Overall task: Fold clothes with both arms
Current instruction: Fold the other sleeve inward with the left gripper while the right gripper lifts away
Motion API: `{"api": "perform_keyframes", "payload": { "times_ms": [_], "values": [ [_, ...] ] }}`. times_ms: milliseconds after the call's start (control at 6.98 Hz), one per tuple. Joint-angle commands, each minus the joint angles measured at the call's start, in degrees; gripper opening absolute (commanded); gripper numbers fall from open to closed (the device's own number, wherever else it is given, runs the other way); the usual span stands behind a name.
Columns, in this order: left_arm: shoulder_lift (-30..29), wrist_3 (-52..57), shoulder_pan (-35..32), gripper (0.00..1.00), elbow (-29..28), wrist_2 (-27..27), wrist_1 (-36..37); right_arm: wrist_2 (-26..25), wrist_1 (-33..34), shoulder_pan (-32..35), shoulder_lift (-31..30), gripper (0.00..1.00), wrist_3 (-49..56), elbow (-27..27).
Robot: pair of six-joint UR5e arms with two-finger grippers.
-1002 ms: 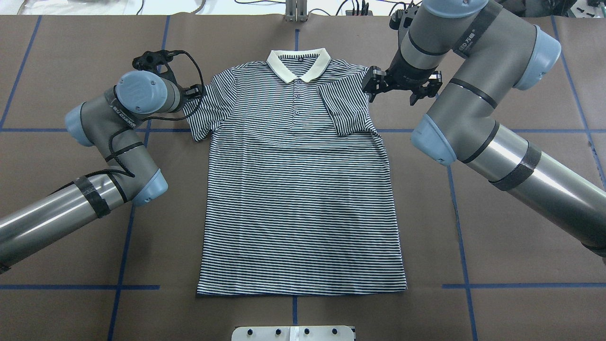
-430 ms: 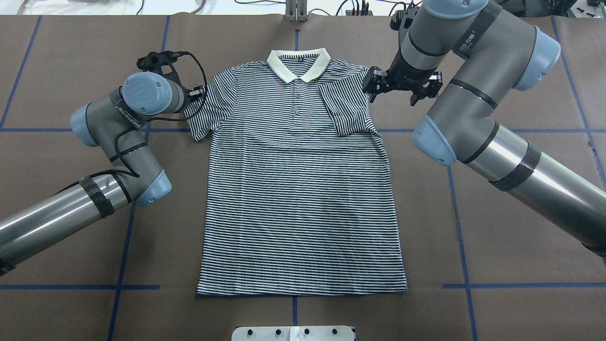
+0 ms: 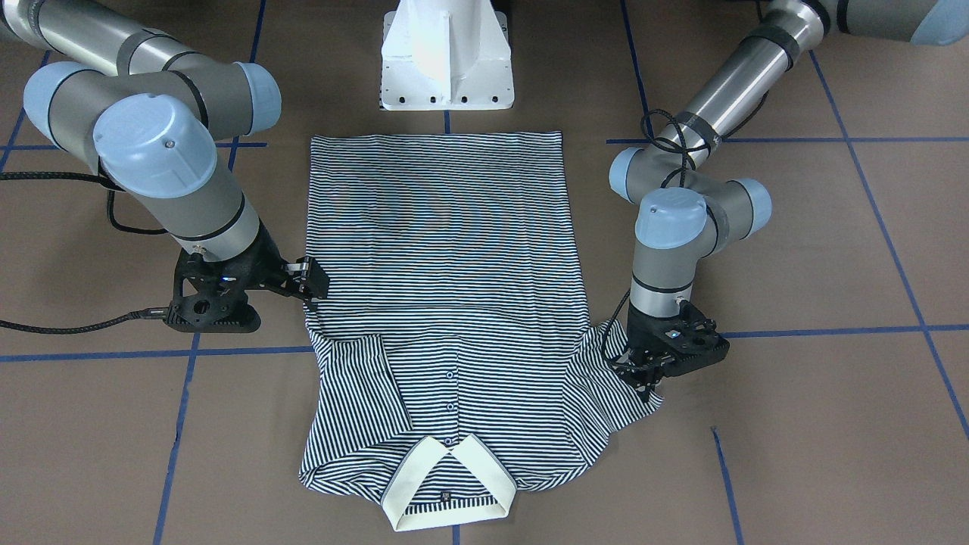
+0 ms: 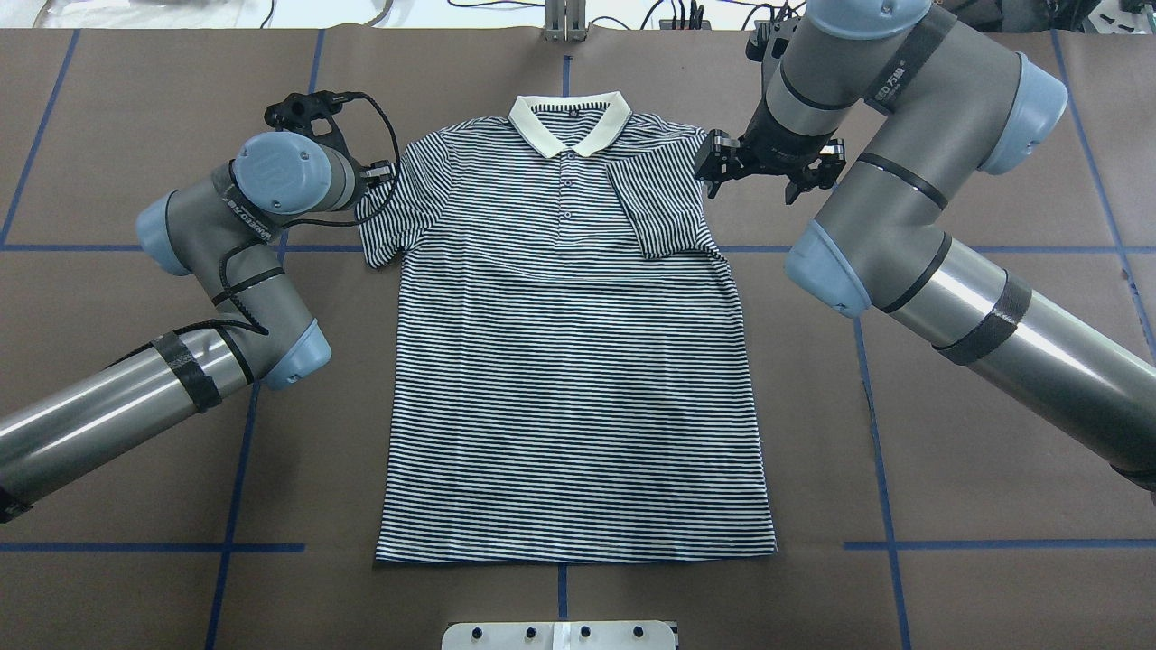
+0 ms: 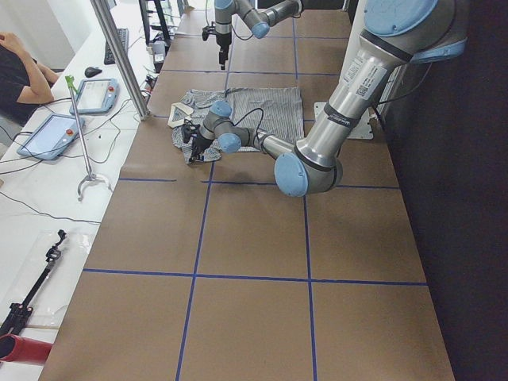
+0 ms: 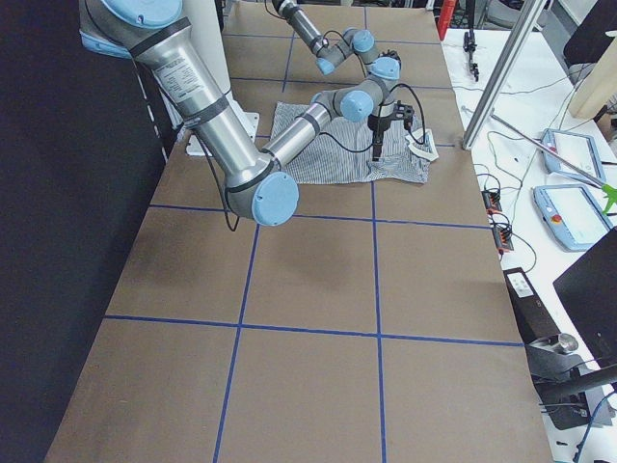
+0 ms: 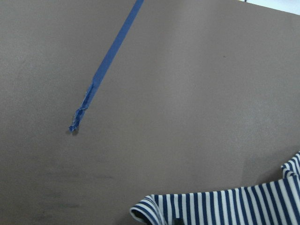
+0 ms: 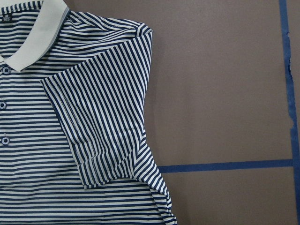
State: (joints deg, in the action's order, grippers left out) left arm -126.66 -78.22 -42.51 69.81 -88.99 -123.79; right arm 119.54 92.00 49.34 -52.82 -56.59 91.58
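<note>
Next, I release the spread-out sleeve's hem with my left gripper above the side of the shirt, so that it will drop onto the chest (image 3: 491, 404).
The striped polo shirt (image 4: 569, 379) lies flat, front up, with its cream collar (image 4: 569, 122) at the table's far side. Its sleeve (image 8: 98, 122) on the right arm's side is folded in over the chest. The other sleeve (image 4: 397, 212) lies spread out. My left gripper (image 3: 643, 382) points down at that sleeve's outer hem (image 7: 220, 206), and its fingers look drawn together on the fabric. My right gripper (image 4: 766, 171) hovers open just beside the shirt's shoulder, holding nothing.
The brown table cover carries blue tape lines (image 4: 239, 451). The white pedestal base (image 3: 447, 60) stands at the robot's edge, past the shirt's bottom hem. A metal pole (image 5: 119, 55), tablets (image 5: 95, 94) and cables (image 5: 16, 71) are on a side bench.
The left arm's wrist has moved a little toward the far side and toward the shirt, onto the spread sleeve's edge. The right arm and the shirt look unchanged.
</note>
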Motion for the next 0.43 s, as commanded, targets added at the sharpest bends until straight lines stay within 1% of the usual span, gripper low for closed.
{"api": "perform_keyframes", "payload": {
  "times_ms": [0,143,286],
  "values": [
    [-0.3,-0.3,-0.6,0.00,7.2,-1.5,4.8,-0.4,-0.1,0.1,-0.3,1.00,0.3,-1.0],
    [-1.1,-1.0,-0.4,0.00,11.6,-1.5,12.0,-0.5,-0.1,0.1,-0.3,1.00,0.3,-1.1],
    [-2.0,-6.4,0.0,0.00,11.1,-1.4,12.3,-0.5,-0.1,0.1,-0.6,1.00,0.4,-1.1]
  ]
}}
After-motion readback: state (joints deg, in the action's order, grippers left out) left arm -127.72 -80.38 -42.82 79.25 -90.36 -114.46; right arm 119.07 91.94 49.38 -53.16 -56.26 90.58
